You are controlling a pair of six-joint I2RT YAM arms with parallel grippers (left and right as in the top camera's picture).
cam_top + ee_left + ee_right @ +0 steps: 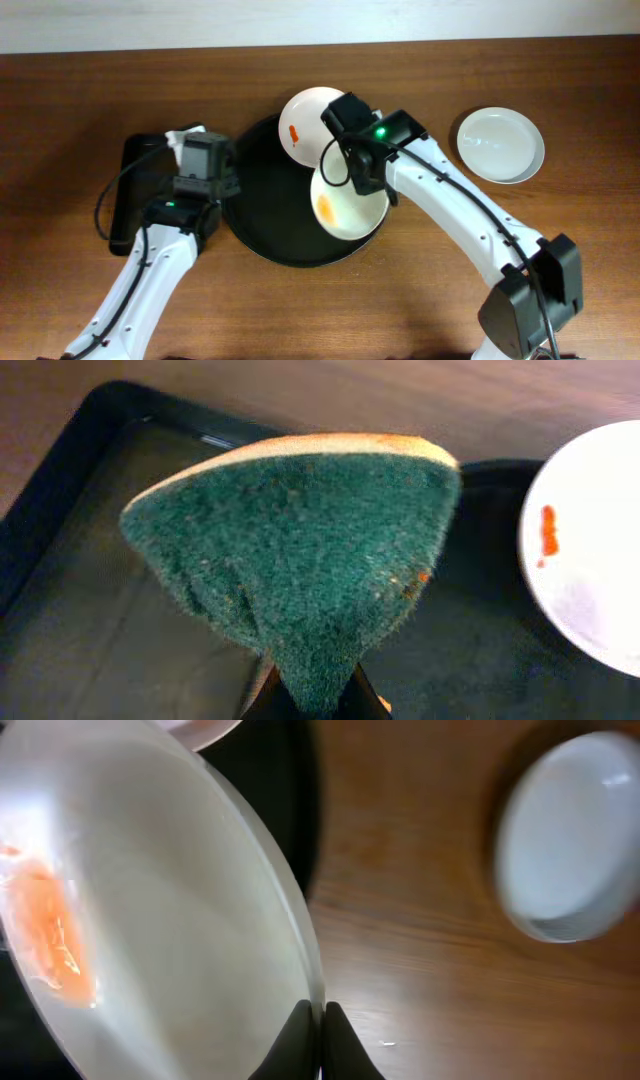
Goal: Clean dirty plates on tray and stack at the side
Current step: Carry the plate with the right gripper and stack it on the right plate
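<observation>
The robot's right gripper should release the plate it is holding on top of the clean white plate (501, 143) (574, 835).
A round black tray (262, 215) lies mid-table. A white plate with a small orange stain (303, 122) rests at its far edge and also shows in the left wrist view (590, 550). My right gripper (372, 192) is shut on the rim of a second white plate with an orange smear (345, 212), over the tray's right side; the right wrist view shows the fingers (320, 1035) pinching that plate (170, 930). My left gripper (192, 150) is shut on a green scouring sponge (300, 550), held left of the round tray. A clean white plate (500, 143) sits on the table at the right.
A black rectangular tray (135, 185) lies under my left gripper at the left; its rim shows in the left wrist view (60, 450). The clean plate shows in the right wrist view (575, 835). Bare wooden table (420, 290) surrounds the trays.
</observation>
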